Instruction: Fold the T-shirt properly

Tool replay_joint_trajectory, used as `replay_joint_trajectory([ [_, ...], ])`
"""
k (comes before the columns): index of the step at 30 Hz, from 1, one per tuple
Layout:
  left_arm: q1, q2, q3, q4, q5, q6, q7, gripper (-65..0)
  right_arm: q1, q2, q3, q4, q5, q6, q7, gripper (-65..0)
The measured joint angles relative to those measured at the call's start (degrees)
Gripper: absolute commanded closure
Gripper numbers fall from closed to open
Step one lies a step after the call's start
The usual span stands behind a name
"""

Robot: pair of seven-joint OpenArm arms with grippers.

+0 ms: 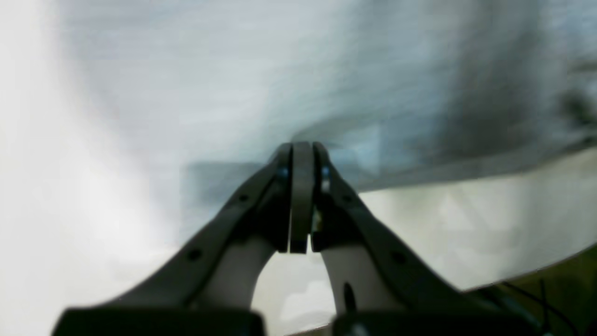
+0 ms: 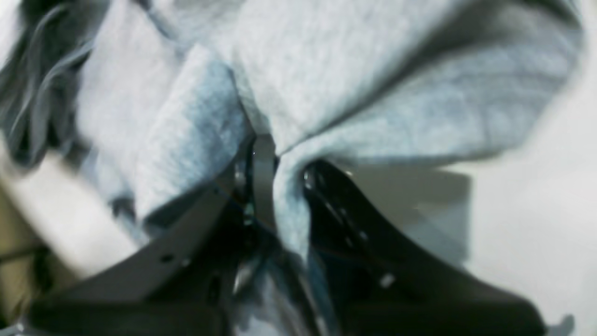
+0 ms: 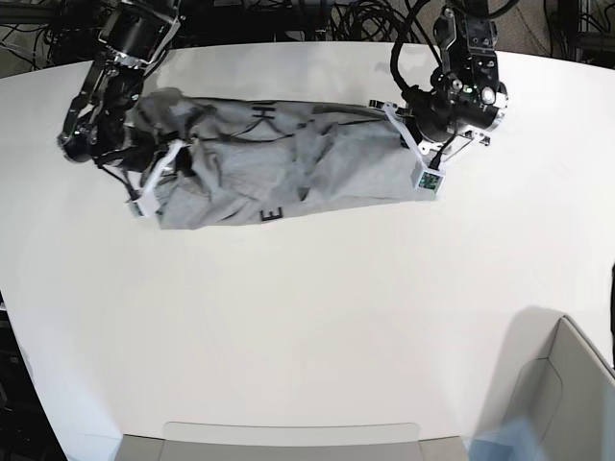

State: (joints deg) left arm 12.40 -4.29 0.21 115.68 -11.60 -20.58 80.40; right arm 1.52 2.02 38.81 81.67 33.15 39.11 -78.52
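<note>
Next, my right gripper lets go of the grey T-shirt on the white table (image 3: 291,182), just past the black letter E.
The heather-grey T-shirt (image 3: 288,163) lies crumpled and stretched sideways across the far part of the white table (image 3: 307,317), with bits of black lettering (image 3: 272,213) showing. My right gripper (image 2: 275,158) is at the shirt's left end in the base view (image 3: 159,171). It is shut on a bunched fold of grey fabric (image 2: 326,60) that runs down between its fingers. My left gripper (image 1: 302,148) is at the shirt's right edge (image 3: 408,134), jaws pressed together. The cloth (image 1: 326,70) puckers from its tips, so it pinches the hem.
A grey tray rim (image 3: 288,437) shows at the table's near edge and a grey bin (image 3: 562,384) at the near right corner. Black cables (image 3: 365,14) run behind the far edge.
</note>
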Motion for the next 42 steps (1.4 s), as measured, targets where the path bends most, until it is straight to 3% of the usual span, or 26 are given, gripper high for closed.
replay_joint_trajectory([
  [6,0.92,0.33,-0.11,0.13,-0.20,0.00,0.46,0.0,6.58,8.50,5.07,-2.64,-6.86,0.00,-1.22,0.0],
  [10,0.61,0.15,-0.11,0.13,-0.22,0.02,0.15,0.0,10.08,10.75,5.07,-2.01,-11.17,0.00,-0.98,0.0],
  [14,0.81,0.13,-0.11,0.09,0.02,0.02,0.17,0.0,9.70,9.57,0.37,5.84,-16.20,0.00,-1.46,0.0],
  [20,0.76,-1.99,-0.11,0.02,0.22,0.04,0.17,0.0,4.79,1.14,-14.56,23.30,-21.27,-0.52,-1.22,0.0],
  [24,0.76,-2.99,-0.11,-0.02,0.13,0.02,0.17,0.0,3.21,-0.76,-26.36,30.71,-27.04,-8.33,-1.16,0.0],
  [29,0.76,-3.04,-0.11,-0.68,0.00,0.00,0.17,0.0,2.62,-1.51,-40.37,28.94,-30.58,-19.08,-0.96,0.0],
  [34,0.76,-3.04,-0.09,-0.76,0.02,0.00,0.20,0.0,2.12,-1.29,-51.60,23.52,-34.95,-31.50,5.62,0.0],
  [35,0.79,-3.04,-0.11,-0.79,0.02,0.02,0.20,0.0,2.12,-1.22,-54.27,22.47,-34.95,-33.57,5.40,-2.3],
  [37,0.74,-3.04,-0.11,-0.79,0.02,0.02,0.15,0.0,2.01,-1.27,-58.03,21.70,-35.82,-34.67,5.31,-11.5],
  [42,0.74,-3.04,-0.11,-0.79,0.02,0.00,0.15,0.0,1.05,-1.42,-62.62,21.88,-36.17,-34.95,5.92,-34.4],
])
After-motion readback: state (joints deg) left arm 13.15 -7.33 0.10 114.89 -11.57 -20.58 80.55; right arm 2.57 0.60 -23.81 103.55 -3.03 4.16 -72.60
